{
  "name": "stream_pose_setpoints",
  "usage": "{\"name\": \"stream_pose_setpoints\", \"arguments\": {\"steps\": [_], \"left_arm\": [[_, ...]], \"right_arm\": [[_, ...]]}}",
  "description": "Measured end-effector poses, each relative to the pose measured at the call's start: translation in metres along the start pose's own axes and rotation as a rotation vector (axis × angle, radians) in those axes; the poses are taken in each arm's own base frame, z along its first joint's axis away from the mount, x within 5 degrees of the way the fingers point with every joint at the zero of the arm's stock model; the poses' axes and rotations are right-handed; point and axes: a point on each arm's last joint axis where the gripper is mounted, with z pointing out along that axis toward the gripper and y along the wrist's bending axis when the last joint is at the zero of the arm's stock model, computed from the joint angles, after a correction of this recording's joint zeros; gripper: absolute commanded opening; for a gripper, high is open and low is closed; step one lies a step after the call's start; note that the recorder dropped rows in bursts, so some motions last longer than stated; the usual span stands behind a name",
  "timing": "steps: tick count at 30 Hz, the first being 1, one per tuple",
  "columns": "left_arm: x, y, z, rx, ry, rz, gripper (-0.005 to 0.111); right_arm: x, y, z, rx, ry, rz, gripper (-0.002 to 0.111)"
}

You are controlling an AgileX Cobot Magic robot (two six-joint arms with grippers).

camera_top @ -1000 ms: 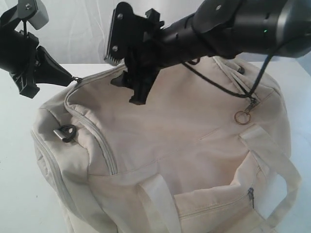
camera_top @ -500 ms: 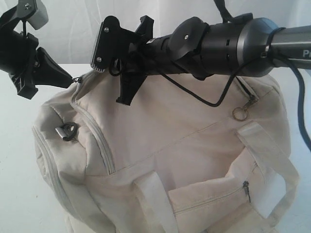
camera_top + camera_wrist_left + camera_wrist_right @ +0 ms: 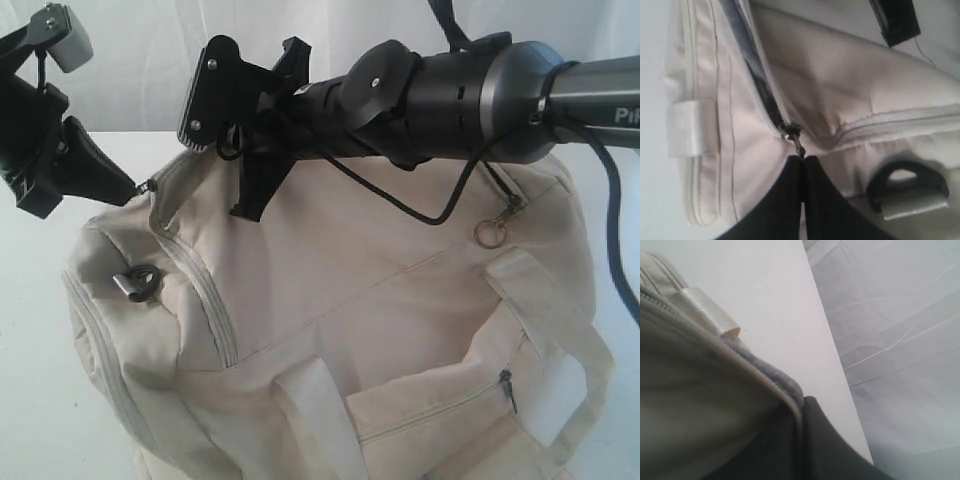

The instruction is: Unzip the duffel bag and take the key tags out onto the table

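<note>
Next, I open my right gripper, which holds the bag's fabric edge far from the zipper pull, and take hold of the part of the edge nearer the zipper pull (image 3: 172, 178).
The cream duffel bag (image 3: 380, 300) fills the middle of the table (image 3: 30, 400). At its left end my left gripper (image 3: 128, 190) is shut on the dark zipper pull (image 3: 150, 184). The left wrist view shows the same pull (image 3: 797, 145) pinched at that gripper's tip (image 3: 803, 159), with the zip parted behind it. My right gripper (image 3: 247, 208) reaches across the bag's top and is shut on the bag's fabric edge (image 3: 700, 390). The grey lining (image 3: 775, 375) shows just above the right gripper's tip (image 3: 802, 402). The key tags are hidden.
A black D-ring (image 3: 135, 280) sits on the bag's left end. A ring zipper pull (image 3: 493, 233) hangs at the right. Wide strap handles (image 3: 320, 410) lie over the front pocket. White cloth (image 3: 900, 340) hangs beyond the table edge.
My right gripper swung left over the bag and closed on the bag's edge. The left gripper shifted slightly left and down with the zipper pull.
</note>
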Motion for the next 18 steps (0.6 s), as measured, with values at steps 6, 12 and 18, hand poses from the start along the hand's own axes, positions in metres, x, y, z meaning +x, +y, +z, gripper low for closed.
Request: {"name": "stream_pose_setpoints", "arguments": {"steps": [6,12,18], "left_arm": [[0.009,-0.003,0.002,-0.006,0.052,0.007,0.000],[0.004,-0.011,-0.008,-0.007,0.033,0.004,0.000],[0.000,-0.022,-0.007,0.077,-0.016,-0.031,0.000]], "right_arm": [[0.002,-0.003,0.001,0.037,0.006,0.009,0.000],[0.007,-0.008,0.001,0.045,0.015,0.054,0.000],[0.009,-0.009,0.000,0.040,0.018,0.088,0.000]]}}
